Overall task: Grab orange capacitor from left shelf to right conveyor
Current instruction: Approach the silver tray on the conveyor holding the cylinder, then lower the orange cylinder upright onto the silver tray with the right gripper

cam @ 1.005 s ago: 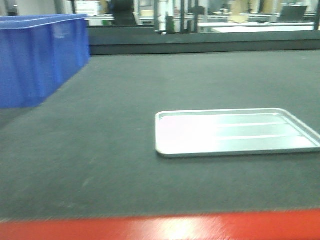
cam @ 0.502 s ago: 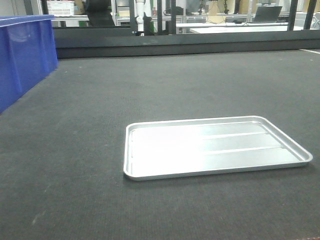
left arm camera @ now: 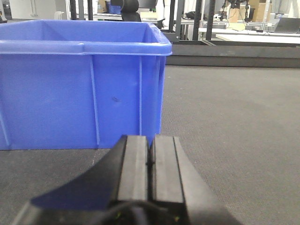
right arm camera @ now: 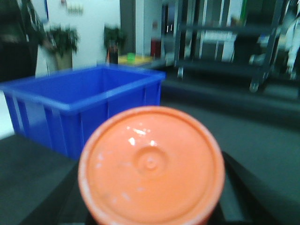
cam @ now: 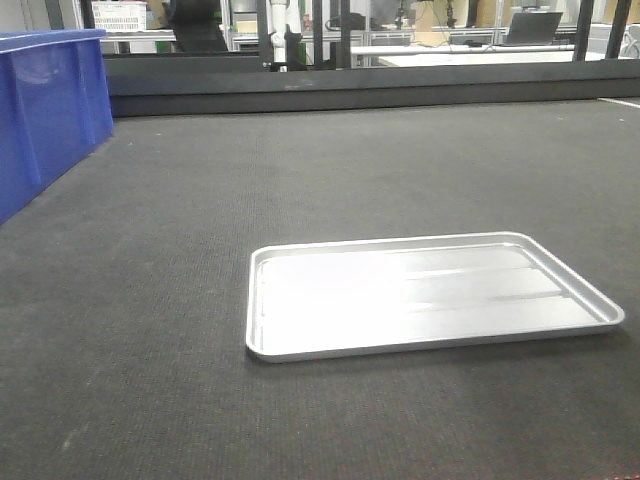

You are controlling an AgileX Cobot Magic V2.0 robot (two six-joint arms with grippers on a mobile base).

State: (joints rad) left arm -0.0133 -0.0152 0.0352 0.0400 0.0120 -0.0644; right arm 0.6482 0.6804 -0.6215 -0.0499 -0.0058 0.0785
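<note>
My right gripper will release the orange capacitor, now shut between its dark fingers, upright near the middle of the shallow silver tray [cam: 390, 297].
The orange capacitor [right arm camera: 151, 165] fills the lower middle of the right wrist view, its flat round end facing the camera. My right gripper [right arm camera: 151, 197] is shut on it, with a dark finger showing on each side. My left gripper [left arm camera: 150, 161] is shut and empty, low over the dark conveyor [left arm camera: 234, 117], in front of a blue bin [left arm camera: 79, 89]. The conveyor [cam: 330, 170] spans the front view. Neither gripper nor the capacitor shows in the front view. The left shelf is out of view.
A shallow silver tray [cam: 590, 300] lies on the belt at the lower right of the front view. A blue bin [cam: 45, 110] stands at the far left. A blue bin [right arm camera: 84, 108] also stands behind the capacitor in the right wrist view. A dark frame rail [cam: 350, 90] edges the belt's far side.
The front view has swung and steadied: the tray and blue bin shifted left, and a red strip at the bottom edge has gone out of view. Little differs over the last half second.
</note>
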